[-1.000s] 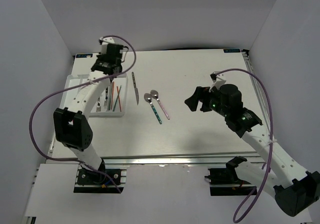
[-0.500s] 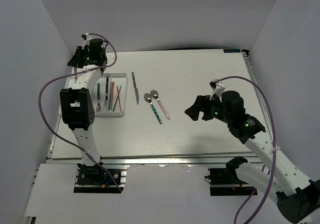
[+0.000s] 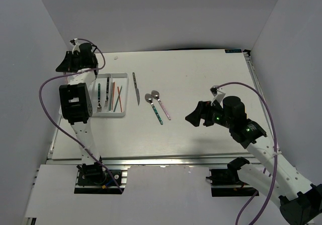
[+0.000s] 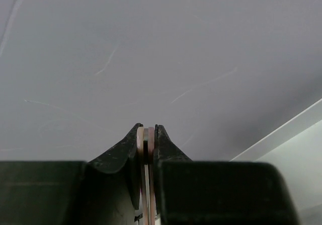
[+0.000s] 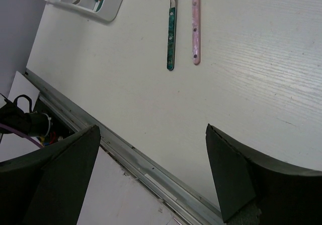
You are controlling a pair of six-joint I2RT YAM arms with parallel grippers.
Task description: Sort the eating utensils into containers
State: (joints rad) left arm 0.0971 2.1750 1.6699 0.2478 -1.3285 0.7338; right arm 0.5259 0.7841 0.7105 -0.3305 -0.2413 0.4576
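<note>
Next, my left gripper releases the pink-handled utensil in the white tray's outer section (image 3: 67,94), along the tray's rim facing the nearby grey wall.
The white divided tray (image 3: 111,117) lies at the table's left and holds a teal-handled fork (image 3: 98,95), a dark-handled utensil (image 3: 107,90) and red and green chopsticks (image 3: 117,96). A dark knife (image 3: 136,88), a teal-handled spoon (image 3: 156,110) and a pink-handled spoon (image 3: 163,105) lie on the table to its right. My left gripper (image 3: 64,65) is shut, raised left of the tray and facing the grey wall (image 4: 146,129). My right gripper (image 3: 193,117) is open and empty, right of the spoons. Its view (image 5: 151,179) shows the teal spoon (image 5: 171,39), the pink spoon (image 5: 195,28) and the tray's corner (image 5: 113,11).
Grey walls close in the table on the left, back and right. The metal rail of the table's near edge (image 5: 146,164) runs below my right gripper. A purple cable (image 3: 48,91) loops off the left arm.
My left gripper has swung from above the tray's far end out to the left, toward the wall. My right gripper has drawn back a little toward the near edge.
</note>
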